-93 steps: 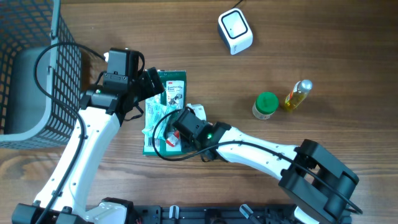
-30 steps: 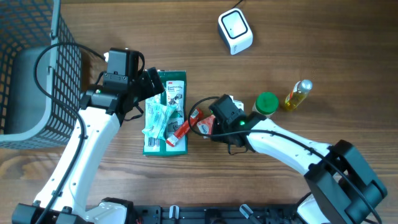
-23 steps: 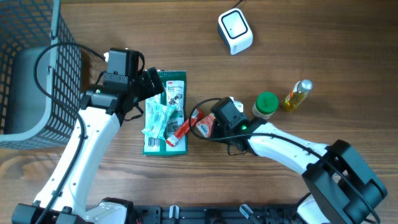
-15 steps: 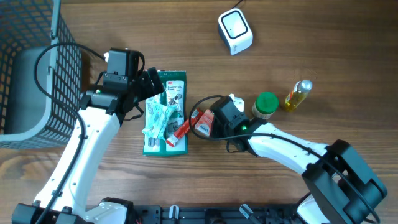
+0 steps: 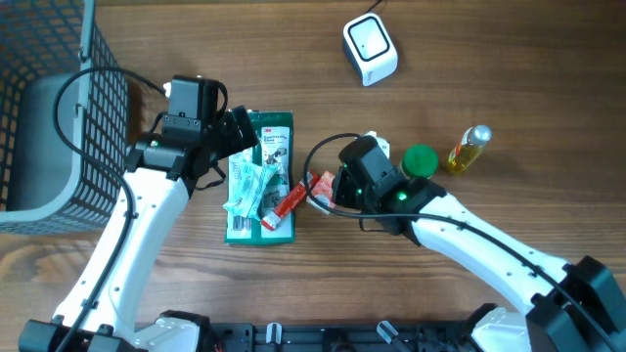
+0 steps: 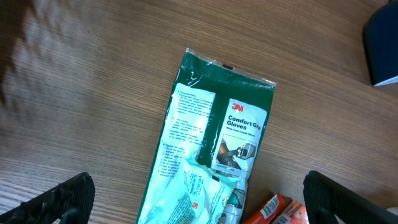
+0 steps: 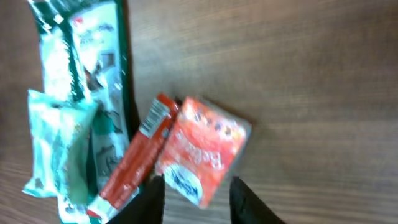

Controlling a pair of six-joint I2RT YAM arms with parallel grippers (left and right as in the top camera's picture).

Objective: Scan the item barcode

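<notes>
The red tissue packet sits at a slant between the right gripper's fingers next to the red stick pack, so the robot should turn that gripper and pinch the packet's free long edge point(image 7: 231, 158).
A red tissue packet point(image 7: 202, 149) lies flat on the wooden table, its white-patched end towards my right gripper point(image 7: 196, 202). That gripper is open, and its fingers point(image 7: 152, 199) stand either side of the packet's near corner. In the overhead view the packet point(image 5: 319, 185) shows just left of the right gripper point(image 5: 333, 189). The white barcode scanner point(image 5: 370, 49) sits far back on the table. My left gripper point(image 6: 208, 202) hangs wide open above a green 3M gloves pack point(image 6: 217, 143) and holds nothing.
A red stick pack point(image 7: 134, 158) lies against the packet's left side. A pale green pouch point(image 6: 193, 199) rests on the gloves pack. A green-capped jar point(image 5: 421, 162) and an oil bottle point(image 5: 468, 149) stand to the right. A wire basket point(image 5: 49, 108) fills the left edge.
My right gripper rose from low over the gloves pack, moved to the right and opened part way near the red packet. The left arm has not moved.
</notes>
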